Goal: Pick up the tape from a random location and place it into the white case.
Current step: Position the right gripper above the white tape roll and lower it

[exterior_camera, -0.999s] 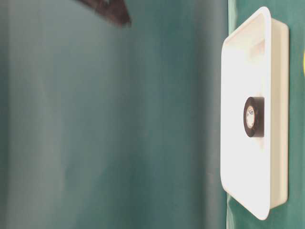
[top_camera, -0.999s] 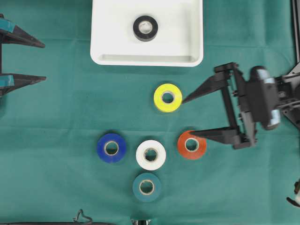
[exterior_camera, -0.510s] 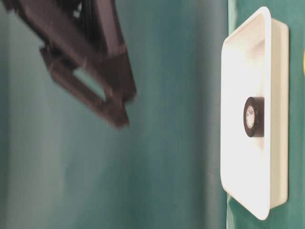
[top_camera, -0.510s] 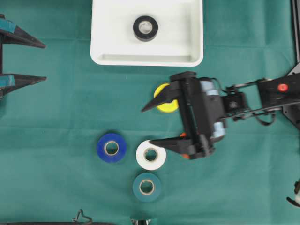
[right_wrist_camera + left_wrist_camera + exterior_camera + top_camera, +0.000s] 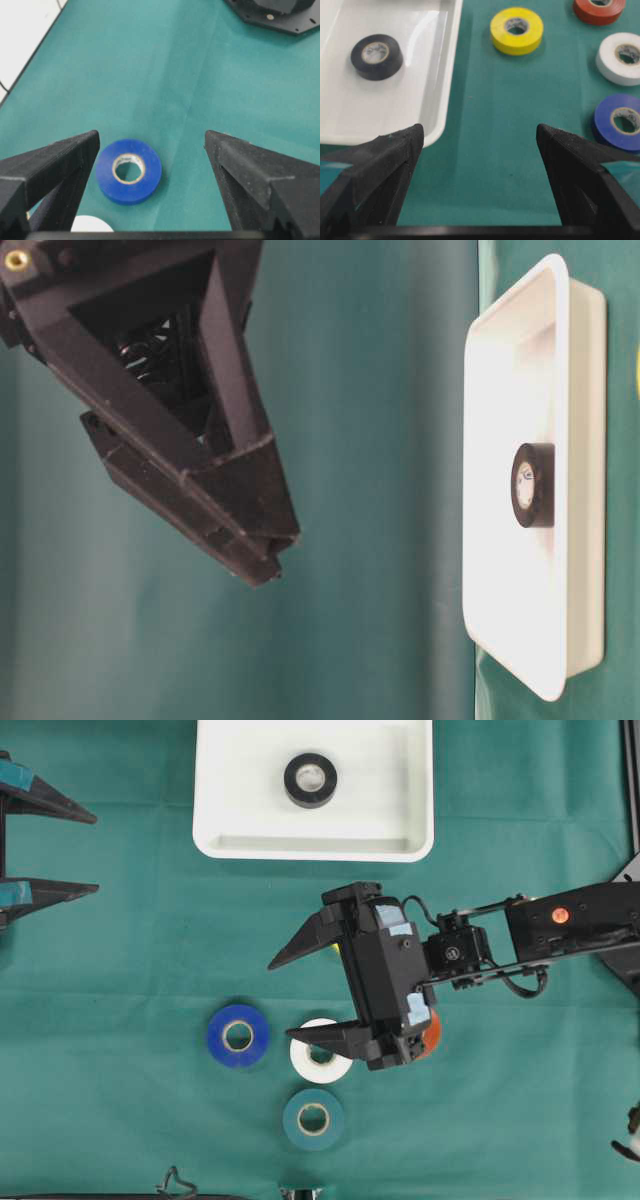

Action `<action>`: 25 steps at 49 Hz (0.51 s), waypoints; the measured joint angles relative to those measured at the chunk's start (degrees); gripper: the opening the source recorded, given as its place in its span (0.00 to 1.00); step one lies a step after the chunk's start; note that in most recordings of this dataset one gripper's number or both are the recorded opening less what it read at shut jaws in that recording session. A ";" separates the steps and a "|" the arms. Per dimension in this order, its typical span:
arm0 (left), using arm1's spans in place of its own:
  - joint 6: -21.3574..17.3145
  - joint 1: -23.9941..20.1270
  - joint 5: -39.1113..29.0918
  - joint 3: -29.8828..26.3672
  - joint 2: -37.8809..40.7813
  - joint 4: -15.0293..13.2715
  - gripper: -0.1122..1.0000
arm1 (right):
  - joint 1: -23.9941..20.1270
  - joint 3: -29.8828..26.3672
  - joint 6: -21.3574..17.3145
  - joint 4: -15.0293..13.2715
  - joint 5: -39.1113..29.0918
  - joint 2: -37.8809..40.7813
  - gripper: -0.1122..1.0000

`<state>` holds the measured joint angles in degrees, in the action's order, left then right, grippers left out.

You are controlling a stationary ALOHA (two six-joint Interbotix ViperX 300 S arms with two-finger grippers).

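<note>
I will close my right gripper on the side of the white tape [image 5: 319,1022] that faces the white case, with one finger inside the hole of the tape.
The white case [image 5: 313,848] lies at the top middle with a black tape [image 5: 310,780] inside it. On the green cloth lie a blue tape [image 5: 238,1035], a white tape [image 5: 318,1063] and a teal tape [image 5: 313,1119]. My right gripper [image 5: 280,1002] hovers open over the middle, covering most of the yellow tape [image 5: 334,948] and the orange tape [image 5: 432,1032]. In the right wrist view the blue tape [image 5: 129,171] lies ahead of the open right gripper [image 5: 150,137], nearer its left finger. My left gripper [image 5: 96,852] stays open and empty at the left edge.
The left wrist view looks between the open fingers [image 5: 395,150] at the case rim [image 5: 447,75], the black tape [image 5: 376,56] and the yellow tape [image 5: 516,30]. A base plate [image 5: 275,12] sits beyond the blue roll. The right arm [image 5: 560,925] crosses from the right.
My right gripper has swept left from the right side, over the yellow and orange tapes, toward the blue tape, staying open. The left gripper and all tapes have not moved.
</note>
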<state>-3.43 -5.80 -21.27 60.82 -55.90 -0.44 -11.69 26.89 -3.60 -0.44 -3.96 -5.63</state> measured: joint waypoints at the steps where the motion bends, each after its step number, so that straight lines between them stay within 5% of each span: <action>1: 0.00 0.00 -0.09 0.00 -0.09 -0.09 0.97 | 0.00 0.00 -0.09 0.00 0.00 0.00 0.93; 25: 0.00 0.00 -0.09 0.00 0.00 -0.09 0.97 | -0.18 -3.52 -2.64 0.44 -9.49 0.44 0.93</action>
<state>-3.43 -5.80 -21.36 60.82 -55.90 -0.53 -11.87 23.38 -6.24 0.00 -13.45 -5.19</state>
